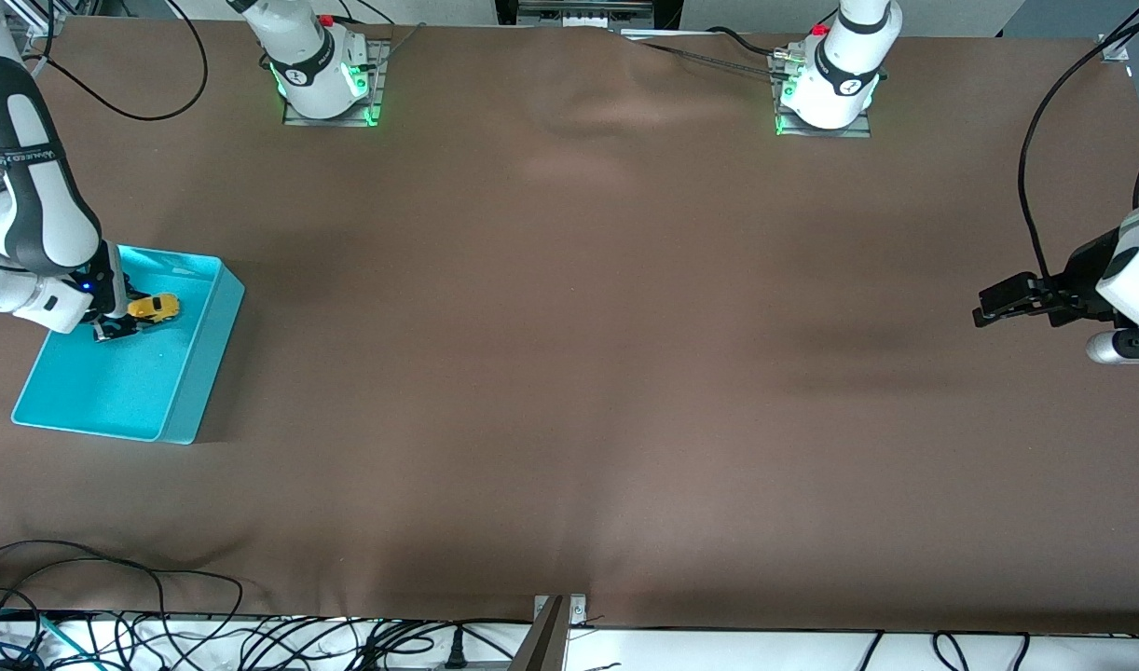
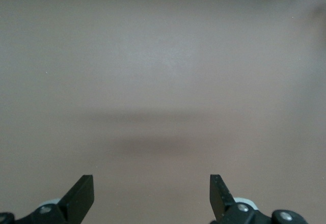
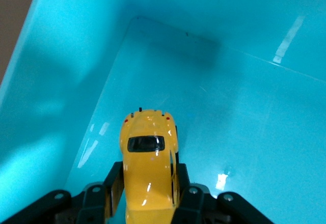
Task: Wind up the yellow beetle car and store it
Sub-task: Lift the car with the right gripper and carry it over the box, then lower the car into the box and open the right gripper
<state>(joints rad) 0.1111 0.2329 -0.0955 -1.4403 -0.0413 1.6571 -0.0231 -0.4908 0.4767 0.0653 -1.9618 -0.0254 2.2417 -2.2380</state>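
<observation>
The yellow beetle car, now just above the turquoise bin's floor, will be let go by my right gripper on the turquoise bin's bottom [image 1: 158,303] [image 3: 138,173], near the side of the bin that faces the arm bases.
The yellow beetle car [image 1: 156,308] [image 3: 147,163] is small, rounded and glossy, with dark windows. My right gripper [image 1: 122,321] [image 3: 147,186] is shut on its sides and holds it inside the turquoise bin [image 1: 201,359] [image 3: 61,46], just above the bin floor; whether the wheels touch the floor I cannot tell. My left gripper [image 1: 984,312] [image 2: 152,196] waits open in the air over bare table at the left arm's end, nothing between its fingers.
The turquoise bin sits at the right arm's end of the brown table [image 1: 569,373]. Loose black cables [image 1: 113,624] lie along the table's edge nearest the front camera. The two arm bases [image 1: 322,75] [image 1: 826,84] stand along the table edge farthest from the front camera.
</observation>
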